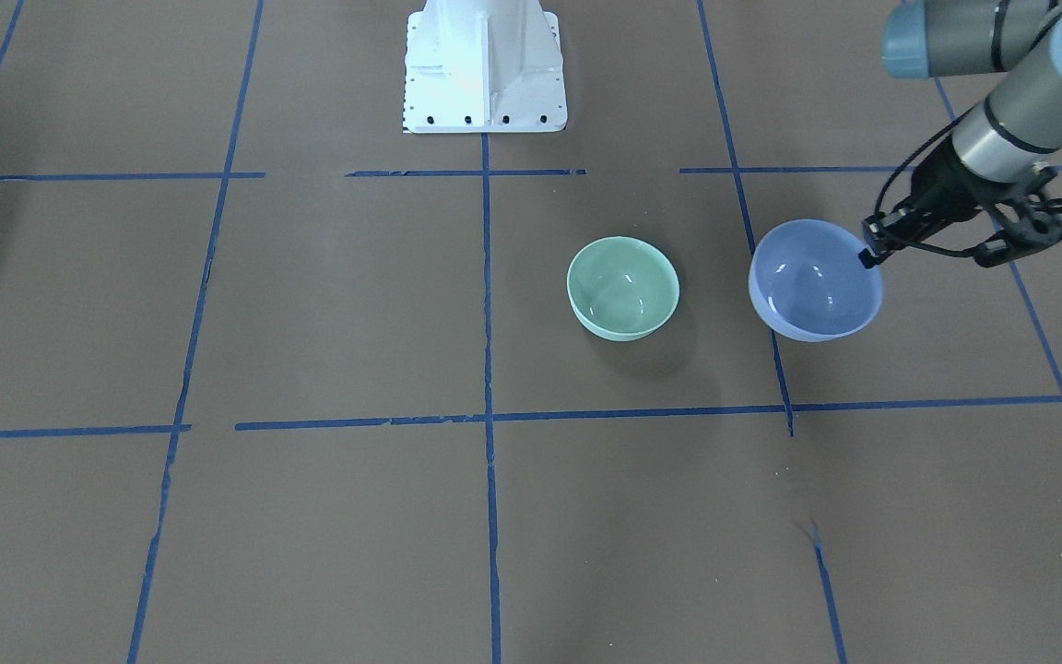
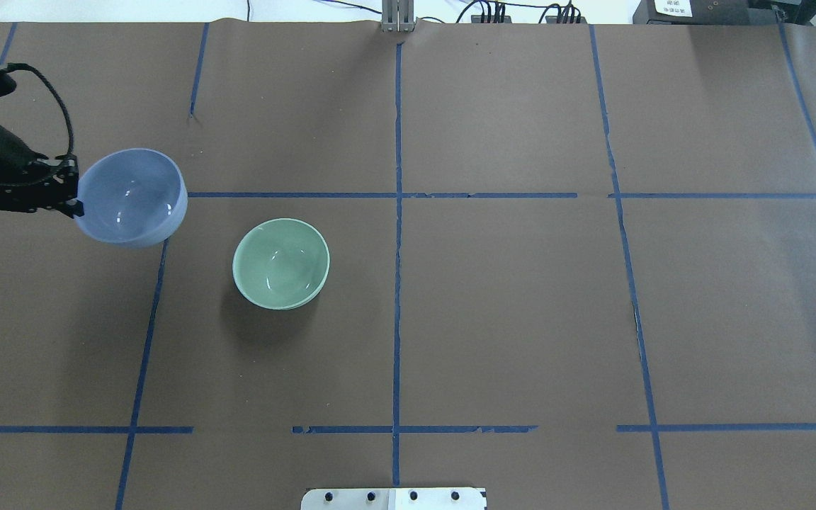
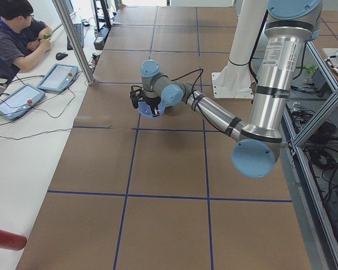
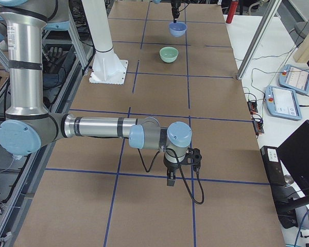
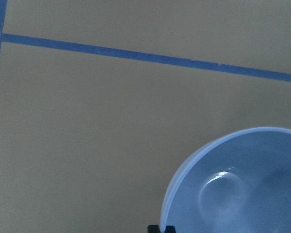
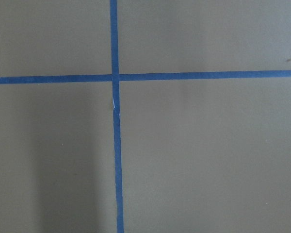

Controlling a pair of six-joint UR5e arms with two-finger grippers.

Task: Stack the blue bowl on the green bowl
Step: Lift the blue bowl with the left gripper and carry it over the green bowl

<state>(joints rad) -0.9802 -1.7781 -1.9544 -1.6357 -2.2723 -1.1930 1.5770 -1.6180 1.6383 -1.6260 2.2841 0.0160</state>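
Observation:
The robot's left gripper needs to release the blue bowl nested inside the empty green bowl (image 1: 624,283), with the blue bowl's rim lining the green bowl's rim.
The periwinkle-blue bowl (image 1: 815,281) hangs above the table, slightly tilted, held by its rim. My left gripper (image 1: 870,251) is shut on that rim at the bowl's outer side; it also shows in the overhead view (image 2: 75,205), with the blue bowl (image 2: 132,197) beside it. The left wrist view shows the blue bowl (image 5: 237,187) at the lower right. The mint-green bowl (image 1: 623,288) stands upright and empty on the table, apart from the blue bowl, toward the table's middle (image 2: 281,263). My right gripper (image 4: 171,180) shows only in the exterior right view, low over bare table; it is open.
The brown table cover (image 2: 521,297) carries a grid of blue tape lines (image 2: 397,283). The robot's white base (image 1: 483,69) stands at the table's edge. An operator (image 3: 14,39) sits beyond the far side with teach pendants (image 3: 17,100).

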